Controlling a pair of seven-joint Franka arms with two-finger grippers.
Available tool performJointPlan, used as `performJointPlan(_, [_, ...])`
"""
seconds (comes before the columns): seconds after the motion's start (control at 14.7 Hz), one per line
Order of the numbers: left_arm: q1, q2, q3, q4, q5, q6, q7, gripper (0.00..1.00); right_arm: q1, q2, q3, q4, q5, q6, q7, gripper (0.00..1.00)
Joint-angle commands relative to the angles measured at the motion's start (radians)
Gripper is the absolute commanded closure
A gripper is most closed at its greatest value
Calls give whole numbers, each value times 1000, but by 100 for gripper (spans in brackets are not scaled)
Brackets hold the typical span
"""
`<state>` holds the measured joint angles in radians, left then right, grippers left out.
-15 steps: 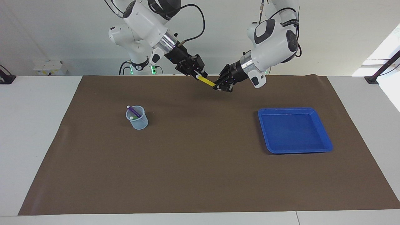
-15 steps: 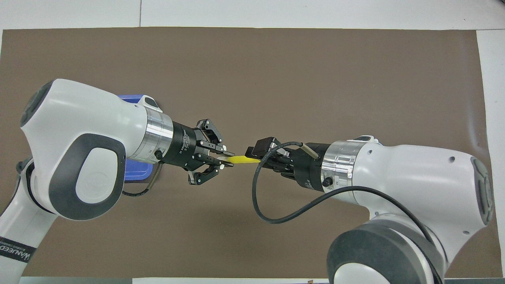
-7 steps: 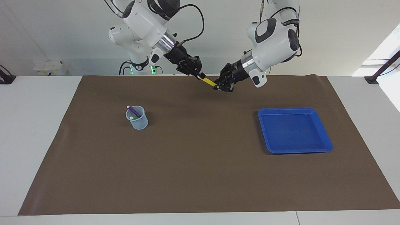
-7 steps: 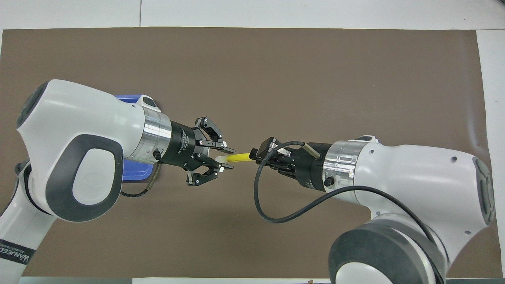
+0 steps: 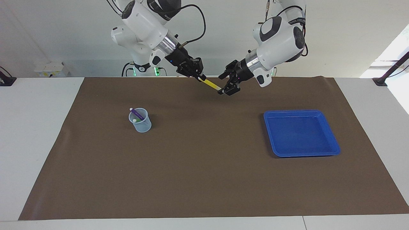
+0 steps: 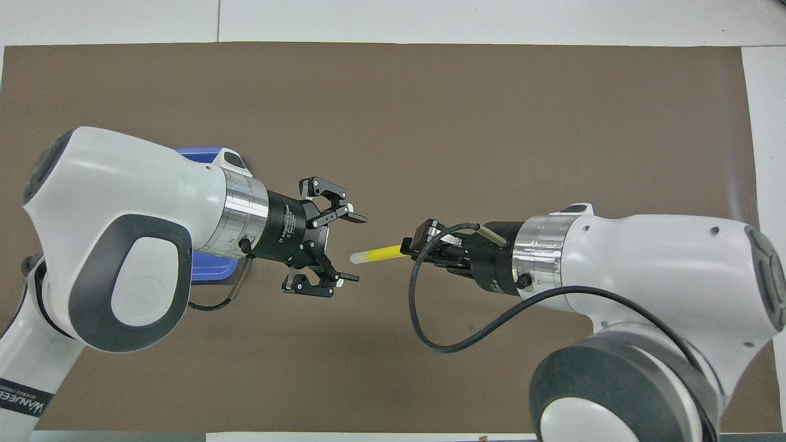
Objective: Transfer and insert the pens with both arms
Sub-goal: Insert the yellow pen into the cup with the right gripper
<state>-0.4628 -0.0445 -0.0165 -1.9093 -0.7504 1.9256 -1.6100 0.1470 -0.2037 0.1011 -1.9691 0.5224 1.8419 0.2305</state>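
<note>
The robot's right gripper needs to release the yellow pen in the clear cup (image 6: 580,255) next to the purple pen. The yellow pen is now over the middle of the mat.
My right gripper (image 5: 200,76) (image 6: 410,248) is shut on the yellow pen (image 5: 210,84) (image 6: 377,253) and holds it in the air over the middle of the mat. The pen's pale end points at my left gripper (image 5: 223,84) (image 6: 356,248), which is open; the tip lies just at the gap between its spread fingers and touches neither. A clear cup (image 5: 140,123) stands toward the right arm's end of the table. The purple pen (image 5: 137,113) leans in it, beside another pen's pale end (image 5: 134,120). In the overhead view the right arm hides the cup.
A blue tray (image 5: 300,150) (image 6: 212,270) lies on the brown mat (image 5: 204,179) toward the left arm's end, with nothing in it. The left arm covers most of it in the overhead view. White table borders the mat on all sides but the arms' side.
My left gripper has opened and let go of the yellow pen, then risen a little. The right gripper keeps hold of the pen and has pulled it slightly toward its own end.
</note>
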Motion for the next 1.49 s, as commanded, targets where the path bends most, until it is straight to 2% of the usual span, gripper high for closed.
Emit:
performJointPlan(0.0, [-1,-20,7,-16,19,12,18,0,-128,9,8,47,-147,-130,-250,100])
performJointPlan(0.14, [1,-18,7,-13,26,15,18,0,-187,7,6,42,-287,-132,-431,100])
performJointPlan(0.27, [0,-15,6,-8,46,24,22,0,-205,0,6,18,-358,-95,-499,100])
performJointPlan(0.54, [1,-9,6,3,52,30,56,0,-215,-60,6,-121,-366,28,-514,100])
performJointPlan(0.68, [7,-9,7,3,52,30,67,0,-213,-60,8,-131,-395,66,-577,100])
performJointPlan(0.81, [64,-6,1,6,65,21,105,0,-210,-62,8,-157,-413,106,-594,100])
performJointPlan(0.95, [105,-2,-8,19,133,1,165,0,-204,-60,9,-175,-413,138,-593,100])
performJointPlan(1.15, [222,8,-81,41,232,-75,368,0,-199,-65,11,-218,-413,177,-591,100])
performJointPlan(1.29, [259,11,-80,65,287,-140,528,0,-205,-80,11,-253,-413,181,-596,100])
performJointPlan(1.43, [273,15,-80,84,405,-195,680,0,-207,-83,11,-261,-412,178,-594,100])
